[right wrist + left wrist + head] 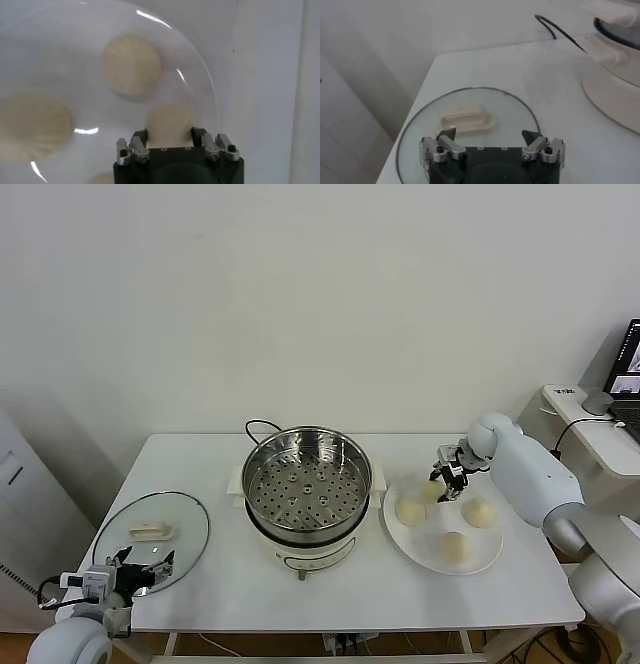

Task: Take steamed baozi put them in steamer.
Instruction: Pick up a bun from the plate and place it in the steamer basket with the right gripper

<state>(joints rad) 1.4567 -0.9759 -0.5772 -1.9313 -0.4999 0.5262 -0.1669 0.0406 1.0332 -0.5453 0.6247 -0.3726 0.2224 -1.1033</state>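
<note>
I should release the baozi on the far half of the steamer's bare perforated tray (310,465) with my right gripper.
The steel steamer (307,484) stands mid-table with its perforated tray bare. Four cream-white baozi are on the white plate (426,536) to its right: three lie free (410,511), (481,512), (456,546). My right gripper (449,477) is down at the plate's far edge, shut on the fourth baozi (432,491). In the right wrist view this baozi (169,121) fills the gap between the fingers of that gripper (169,134), with other baozi (131,64) on the plate (75,95) beyond. My left gripper (140,572) is open and empty at the table's front left.
A round glass lid (152,539) with a white handle (151,531) lies flat at the front left, under my left gripper (490,135). The steamer's black cord (262,426) runs behind it. A side desk with a laptop (630,369) stands at the far right.
</note>
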